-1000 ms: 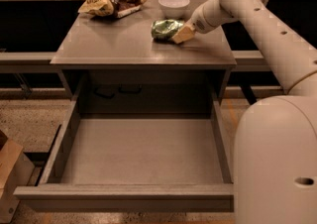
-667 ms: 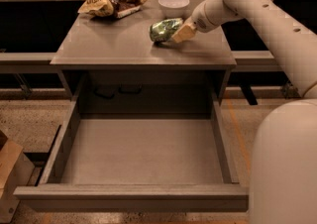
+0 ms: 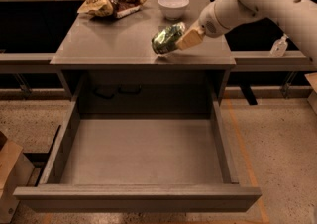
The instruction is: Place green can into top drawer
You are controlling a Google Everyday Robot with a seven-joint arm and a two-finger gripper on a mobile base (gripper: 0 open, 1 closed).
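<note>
The green can, now lifted just above the grey table, will come to rest in the back of the open top drawer point(image 3: 172, 93), lined up with the white bowl, once I let go of it with my gripper.
The green can point(image 3: 167, 37) is tilted on its side and lifted just above the front right part of the grey table point(image 3: 109, 44). My gripper point(image 3: 184, 38) is shut on the can, holding it from the right with tan fingers point(image 3: 189, 37). The white arm reaches in from the upper right. The top drawer point(image 3: 138, 153) is pulled fully open below the table's front edge, and its inside is bare.
A white round bowl point(image 3: 173, 5) stands at the table's back right. A yellow-and-brown snack bag point(image 3: 111, 2) lies at the back left. A cardboard box point(image 3: 9, 178) sits on the floor at the drawer's left. A small bottle point(image 3: 279, 45) stands on the right shelf.
My gripper has carried the green can off the table top and toward the front edge, nearer the open drawer. The bowl and snack bag have not moved.
</note>
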